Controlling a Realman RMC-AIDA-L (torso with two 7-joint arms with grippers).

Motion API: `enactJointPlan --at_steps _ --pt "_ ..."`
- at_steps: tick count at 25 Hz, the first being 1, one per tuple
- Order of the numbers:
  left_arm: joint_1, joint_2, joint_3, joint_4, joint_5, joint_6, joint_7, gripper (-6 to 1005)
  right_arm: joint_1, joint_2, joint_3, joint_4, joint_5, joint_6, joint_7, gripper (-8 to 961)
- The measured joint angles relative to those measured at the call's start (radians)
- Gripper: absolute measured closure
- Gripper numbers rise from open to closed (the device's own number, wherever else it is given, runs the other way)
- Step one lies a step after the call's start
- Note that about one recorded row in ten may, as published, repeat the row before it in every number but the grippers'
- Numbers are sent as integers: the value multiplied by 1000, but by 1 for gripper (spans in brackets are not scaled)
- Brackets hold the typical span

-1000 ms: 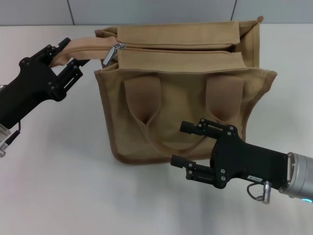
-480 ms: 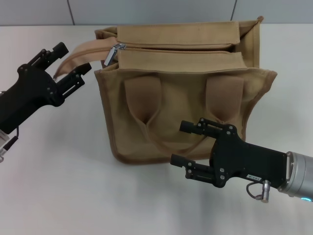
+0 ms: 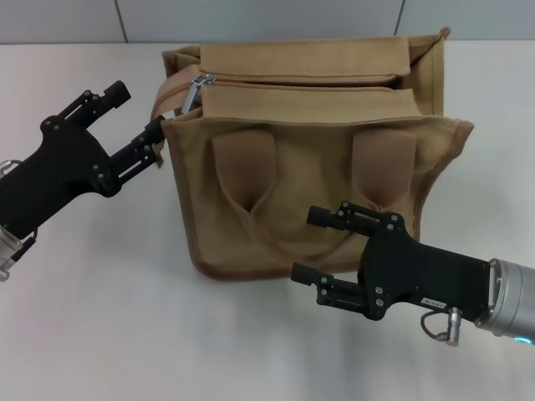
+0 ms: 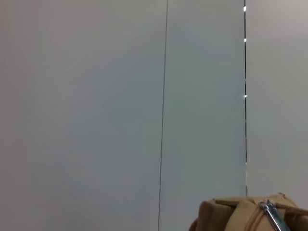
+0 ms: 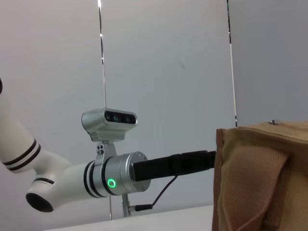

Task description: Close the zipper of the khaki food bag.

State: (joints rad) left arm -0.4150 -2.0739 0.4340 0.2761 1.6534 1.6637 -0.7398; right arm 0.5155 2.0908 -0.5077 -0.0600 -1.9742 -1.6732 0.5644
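The tan zipper tail droops outside the left gripper's fingers, so the robot's left gripper needs to grip and lift the tail [image 3: 172,90] before the right gripper takes the pull tab.
The khaki food bag [image 3: 318,167] stands upright on the white table, handles hanging down its front. Its zipper [image 3: 301,82] runs along the top panel, with the silver pull tab [image 3: 192,92] at the left end. The tan zipper tail [image 3: 167,93] droops beside the bag's left corner. My left gripper [image 3: 138,117] is open just left of that corner, holding nothing. My right gripper [image 3: 311,246] is open in front of the bag's lower front face. The left wrist view catches the bag's corner [image 4: 231,216] and pull tab [image 4: 272,216]. The right wrist view shows the bag's side [image 5: 260,178].
A grey panelled wall [image 3: 267,17] rises behind the white table [image 3: 109,317]. In the right wrist view my left arm [image 5: 115,175], with a green ring light, reaches toward the bag.
My left gripper has let go of the zipper tail and opened. The tail has dropped back against the bag's left corner. The right arm has not moved.
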Motion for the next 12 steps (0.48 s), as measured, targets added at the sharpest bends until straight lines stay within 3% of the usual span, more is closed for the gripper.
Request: enactJointPlan --at_steps 12 --pt "-21 0 8 -9 -11 -6 -1 273 14 0 0 10 0 34 0 251"
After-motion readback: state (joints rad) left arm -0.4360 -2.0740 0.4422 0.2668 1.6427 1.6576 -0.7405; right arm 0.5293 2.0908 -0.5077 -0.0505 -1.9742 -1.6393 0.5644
